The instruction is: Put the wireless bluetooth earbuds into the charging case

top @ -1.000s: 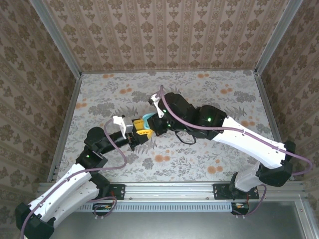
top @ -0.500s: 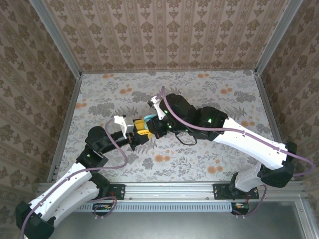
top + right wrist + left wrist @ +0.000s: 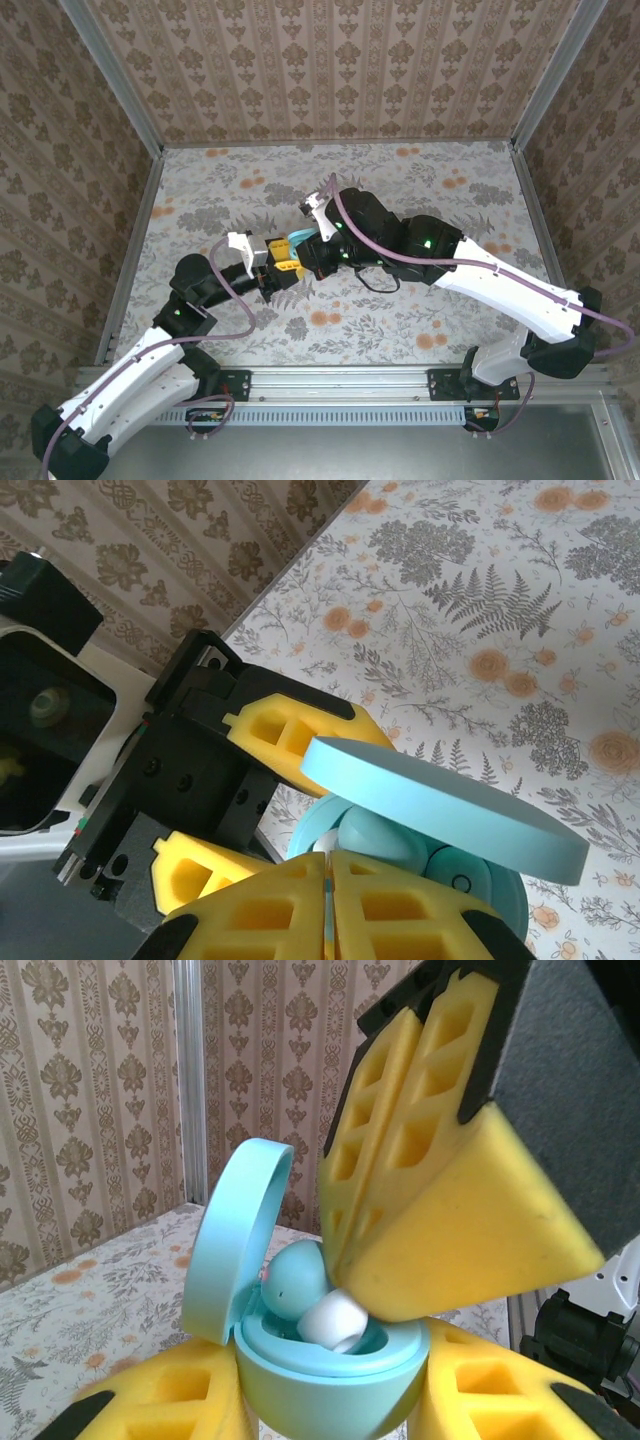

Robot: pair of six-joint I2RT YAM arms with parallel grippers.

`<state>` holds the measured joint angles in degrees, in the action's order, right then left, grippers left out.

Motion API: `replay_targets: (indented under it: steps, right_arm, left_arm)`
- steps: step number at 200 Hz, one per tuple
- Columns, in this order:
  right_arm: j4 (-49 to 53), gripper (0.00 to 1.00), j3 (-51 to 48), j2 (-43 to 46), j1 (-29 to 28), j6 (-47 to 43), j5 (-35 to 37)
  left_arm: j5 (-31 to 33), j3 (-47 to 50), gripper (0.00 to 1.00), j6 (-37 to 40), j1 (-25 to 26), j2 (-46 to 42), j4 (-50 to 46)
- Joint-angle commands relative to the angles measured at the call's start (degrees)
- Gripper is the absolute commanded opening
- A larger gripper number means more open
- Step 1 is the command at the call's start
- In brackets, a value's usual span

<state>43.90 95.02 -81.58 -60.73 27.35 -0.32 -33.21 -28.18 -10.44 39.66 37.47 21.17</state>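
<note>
The earbud sits tilted in the case's opening with its white tip to the side, so the robot's right gripper should open, take hold of its round teal body (image 3: 297,1281) and turn it.
A teal charging case (image 3: 330,1385) with its lid (image 3: 235,1245) hinged open is held upright between the yellow pads of my left gripper (image 3: 330,1415), which is shut on its lower shell. A teal earbud (image 3: 298,1278) with a white tip (image 3: 333,1322) sits tilted in the case's mouth. My right gripper (image 3: 328,880) comes down from above, shut and empty beside that earbud (image 3: 378,832); a thin teal sliver shows through the gap between its pads. Seen from above, the case (image 3: 298,240) lies mid-table where the left gripper (image 3: 283,266) and right gripper (image 3: 311,256) meet.
The floral table (image 3: 420,190) is walled by patterned panels with metal rails (image 3: 135,240) on the sides. The right arm's purple cable (image 3: 400,258) loops over its wrist. Open floor lies behind and to the right of the grippers.
The right wrist has crept slightly right and down over the case. The left arm and the case have stayed put.
</note>
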Motion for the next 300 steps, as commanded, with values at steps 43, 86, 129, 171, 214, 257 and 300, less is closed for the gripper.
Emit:
replay_targets:
  steps: [43,86,129,171,214,257,300]
  right_arm:
    - [-0.35,0.1,-0.45,1.42,0.07,0.55,-2.23]
    - [1.16,0.11,-0.19,1.39,0.08,-0.44,-1.71]
    - [2.72,0.11,-0.06,0.95,0.33,-1.51,-1.31]
    - [5.23,0.14,1.92,-0.41,0.44,-2.83,-0.95]
    - [4.59,0.28,2.63,0.26,0.44,-2.17,-1.84]
    - [4.08,0.3,2.27,1.42,0.78,-0.99,0.22]
    - [5.56,0.34,3.57,-0.11,1.22,0.66,1.67]
  left_arm:
    - [-0.92,-1.28,0.23,0.06,-0.29,-0.47,2.56]
    - [-0.89,-1.26,0.23,-0.02,-0.33,-0.82,2.58]
    - [-1.06,-1.35,0.23,-0.2,-0.29,-1.0,2.62]
    - [-1.08,-1.35,0.23,-0.37,-0.31,-1.26,2.56]
    - [-0.97,-1.2,0.23,-0.29,-0.3,-1.04,2.72]
    - [-1.09,-1.22,0.23,-0.2,-0.32,-0.56,3.03]
    - [-1.17,-1.17,0.23,-0.47,-0.31,-0.64,3.1]
